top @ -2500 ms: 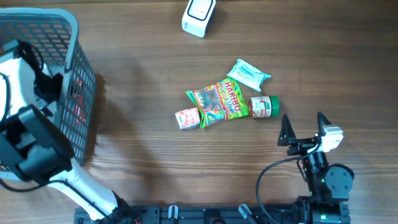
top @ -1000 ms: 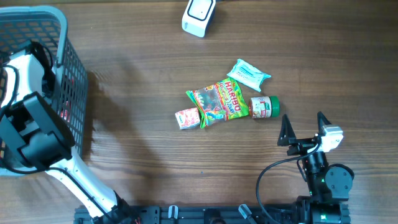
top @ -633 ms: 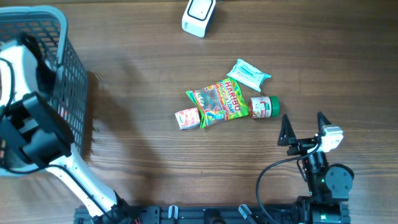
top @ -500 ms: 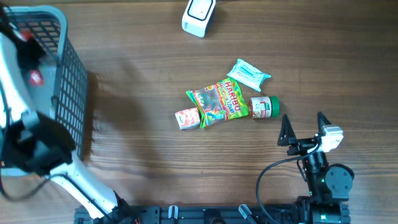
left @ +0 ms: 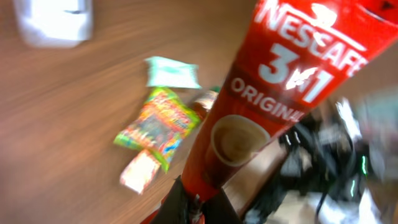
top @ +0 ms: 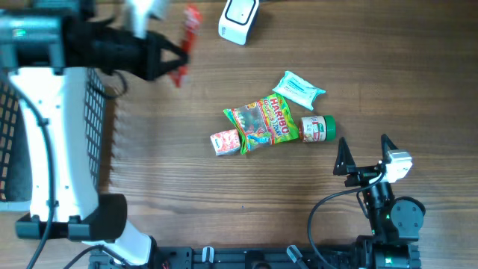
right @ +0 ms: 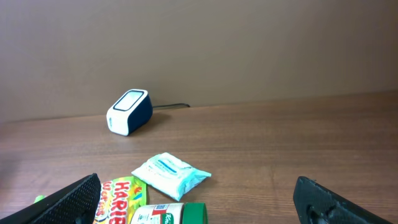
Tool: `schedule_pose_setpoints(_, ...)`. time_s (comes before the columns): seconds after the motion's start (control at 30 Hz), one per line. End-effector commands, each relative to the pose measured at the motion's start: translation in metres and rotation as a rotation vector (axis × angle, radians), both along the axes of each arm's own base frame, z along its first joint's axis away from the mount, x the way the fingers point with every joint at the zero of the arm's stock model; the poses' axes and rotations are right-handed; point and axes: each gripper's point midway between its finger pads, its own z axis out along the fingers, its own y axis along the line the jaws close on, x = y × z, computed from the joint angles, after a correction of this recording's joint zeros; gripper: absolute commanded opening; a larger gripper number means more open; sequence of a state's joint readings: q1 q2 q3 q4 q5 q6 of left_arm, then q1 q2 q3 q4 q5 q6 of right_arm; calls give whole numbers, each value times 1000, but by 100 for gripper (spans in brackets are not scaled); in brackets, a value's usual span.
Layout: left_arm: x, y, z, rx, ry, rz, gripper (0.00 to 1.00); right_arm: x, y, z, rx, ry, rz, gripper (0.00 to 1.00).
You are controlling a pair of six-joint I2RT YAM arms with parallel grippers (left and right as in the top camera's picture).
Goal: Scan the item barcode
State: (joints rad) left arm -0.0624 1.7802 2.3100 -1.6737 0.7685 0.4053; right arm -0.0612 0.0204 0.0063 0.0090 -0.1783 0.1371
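Observation:
I will let go of the red sachet with my left gripper on the bare table [top: 227,69] [left: 82,78] between the white barcode scanner and the Haribo bag.
My left gripper [top: 174,57] is shut on the lower end of a long red Nescafe 3-in-1 sachet [top: 188,33], held above the table just left of the white barcode scanner [top: 239,19]. In the left wrist view the sachet [left: 273,93] rises from the shut fingertips [left: 198,205] and fills the middle, sharp enough to read its print, with the scanner [left: 55,22] at the top left. No barcode shows on the sachet's visible face. My right gripper [top: 364,153] rests open near the front right, with nothing between its fingers [right: 198,186]. In the right wrist view the scanner [right: 129,112] sits far back.
A Haribo bag [top: 261,123], a pale green wipes pack [top: 299,90], a green-capped jar [top: 317,128] and a small pink packet [top: 224,142] lie clustered mid-table. A grey mesh basket [top: 95,127] stands at the left edge behind the left arm.
The left gripper shut on the red sachet inside the basket, lifted it out and swung right toward the scanner. The right arm has not moved.

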Motion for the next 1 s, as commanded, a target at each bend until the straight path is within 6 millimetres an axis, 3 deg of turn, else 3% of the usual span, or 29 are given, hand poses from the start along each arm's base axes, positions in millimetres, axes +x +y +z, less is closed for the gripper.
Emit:
schedule_pose_setpoints(0.0,-41,-67,-25,-110,-177,-522,4,0,0,2,-6,-10,-3,100)
schedule_pose_setpoints(0.03,-56,-84,-34,-202,-199,-638,4,0,0,2,-6,-11,-3,100)
schedule_pose_setpoints(0.1,-73,-101,-45,-355,-252,-755,4,0,0,2,-6,-10,-3,100)
schedule_pose_setpoints(0.3,-80,-112,-69,-725,-251,-677,4,0,0,2,-5,-10,-3,100)
schedule_pose_setpoints(0.37,-84,-112,-84,-726,-212,-669,4,0,0,2,-6,-11,-3,100)
schedule_pose_setpoints(0.63,-85,-112,-87,-721,-196,-666,4,0,0,2,-6,-10,-3,100)
schedule_pose_setpoints(0.7,-85,-111,-98,-665,-181,-686,4,0,0,2,-6,-10,-3,100)
schedule_pose_setpoints(0.8,-59,-112,-124,-523,-103,-642,4,0,0,2,-6,-11,-3,100)
schedule_pose_setpoints(0.83,-33,-112,-146,-384,-9,-531,4,0,0,2,-6,-11,-3,100)
schedule_pose_setpoints(0.9,47,-96,-191,-36,78,-56,4,0,0,2,-6,-10,-3,100)
schedule_pose_setpoints(0.93,82,-79,-201,97,24,168,4,0,0,2,-6,-11,-3,100)
schedule_pose_setpoints(0.97,99,-74,-200,147,-48,244,4,0,0,2,-6,-11,-3,100)
